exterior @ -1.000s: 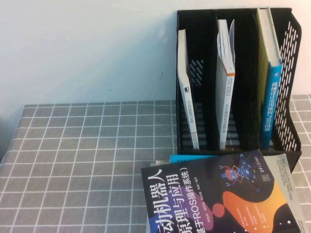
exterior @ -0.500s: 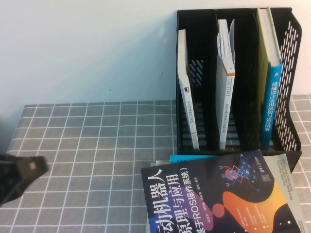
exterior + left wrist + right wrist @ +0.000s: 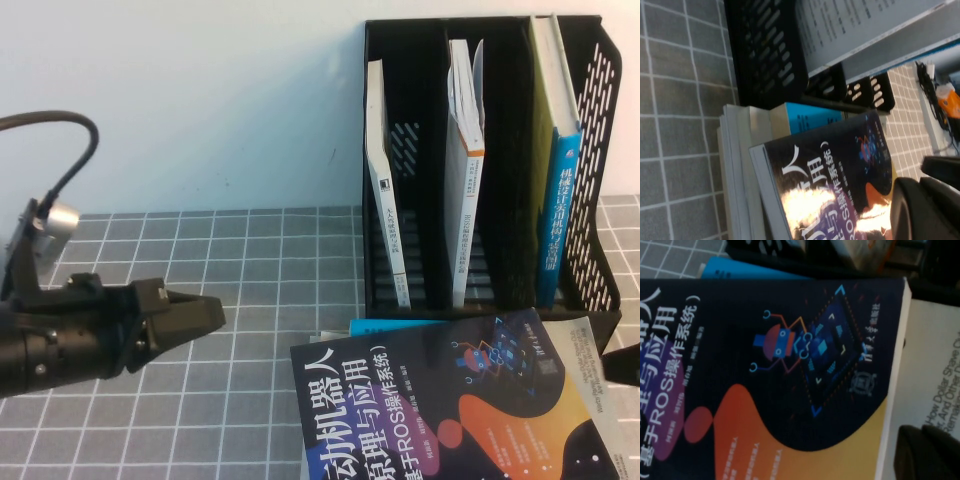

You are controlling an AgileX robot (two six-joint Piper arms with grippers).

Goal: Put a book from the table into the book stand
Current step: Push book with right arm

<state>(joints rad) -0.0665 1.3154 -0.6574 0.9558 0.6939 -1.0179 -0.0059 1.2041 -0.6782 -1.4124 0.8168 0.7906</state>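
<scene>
Next, I should move my left gripper to the dark navy book's edge (image 3: 301, 412) (image 3: 776, 207) beside its large white Chinese title and close it there.
The dark navy book (image 3: 450, 410) with white Chinese title and an orange-purple swirl lies face up on top of a stack at the front of the grey grid table (image 3: 200, 250). It also shows in the left wrist view (image 3: 830, 175) and the right wrist view (image 3: 790, 365). The black book stand (image 3: 600, 150) stands upright just behind it. My left gripper (image 3: 210, 315) is shut and empty, left of the book and pointing at it. My right gripper (image 3: 625, 365) is shut and empty at the book's right edge, over the white book beneath (image 3: 927, 452).
The stand holds two white-spined books (image 3: 385, 200) (image 3: 462, 180) and a blue one (image 3: 560, 210), one per compartment. A cyan book (image 3: 390, 327) and a white book with English text (image 3: 935, 370) lie under the dark book. A pale wall stands behind.
My left arm has come in from the left edge and moved right toward the book. My right gripper's tip has appeared at the right edge. The books have not moved.
</scene>
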